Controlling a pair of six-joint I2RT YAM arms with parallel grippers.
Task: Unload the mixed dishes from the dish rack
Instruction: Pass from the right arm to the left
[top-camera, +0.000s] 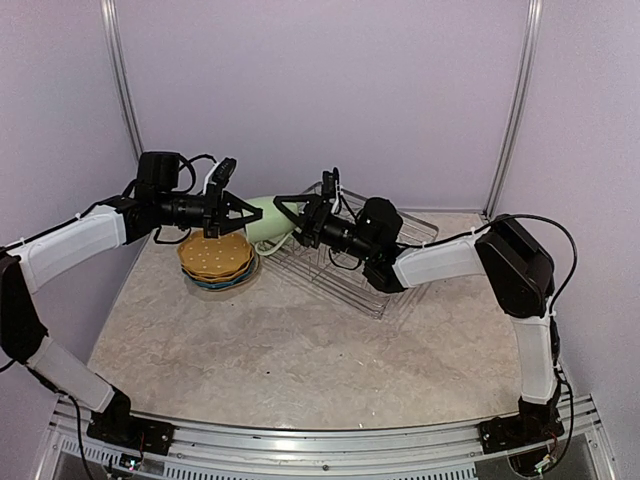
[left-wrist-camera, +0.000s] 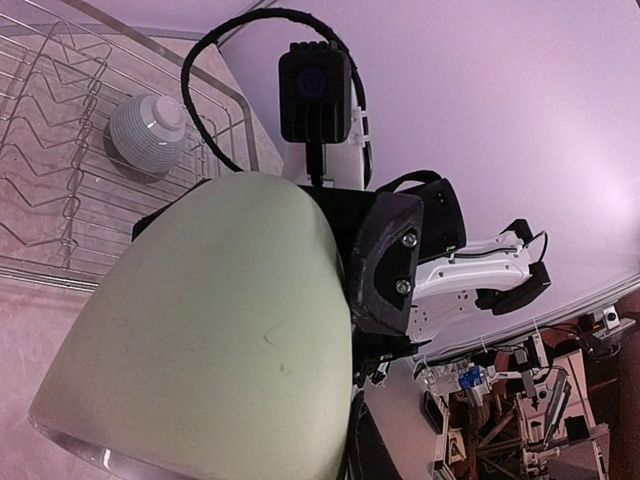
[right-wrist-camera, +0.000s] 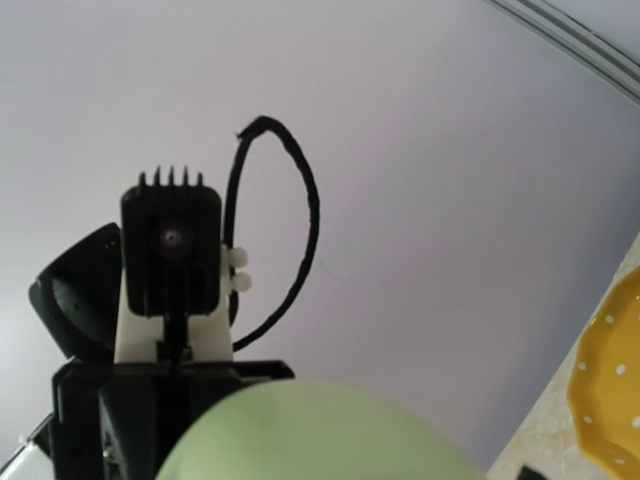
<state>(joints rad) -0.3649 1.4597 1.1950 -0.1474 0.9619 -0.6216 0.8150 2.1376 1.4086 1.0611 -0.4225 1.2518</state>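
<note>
Next, my left gripper sets the pale green mug free on the table (top-camera: 158, 295) next to the stack of plates, across from the dish rack.
The pale green mug (top-camera: 265, 218) hangs in the air between my two grippers, above the table's back left. My right gripper (top-camera: 288, 215) is open around its right end; the left wrist view shows a black finger (left-wrist-camera: 385, 262) beside the mug (left-wrist-camera: 220, 330). My left gripper (top-camera: 240, 212) is at the mug's left end with jaws nearly shut, one of its own fingers showing at the bottom of its wrist view. The mug fills the bottom of the right wrist view (right-wrist-camera: 320, 440). The small light-blue bowl (left-wrist-camera: 148, 135) lies upside down in the dish rack (top-camera: 345, 275). The clear glass is out of view.
A stack of plates with an orange scalloped plate (top-camera: 215, 258) on top sits on the table just below my left gripper; its edge shows in the right wrist view (right-wrist-camera: 612, 390). The rack's wire prongs (left-wrist-camera: 60, 150) stand to the right of the stack.
</note>
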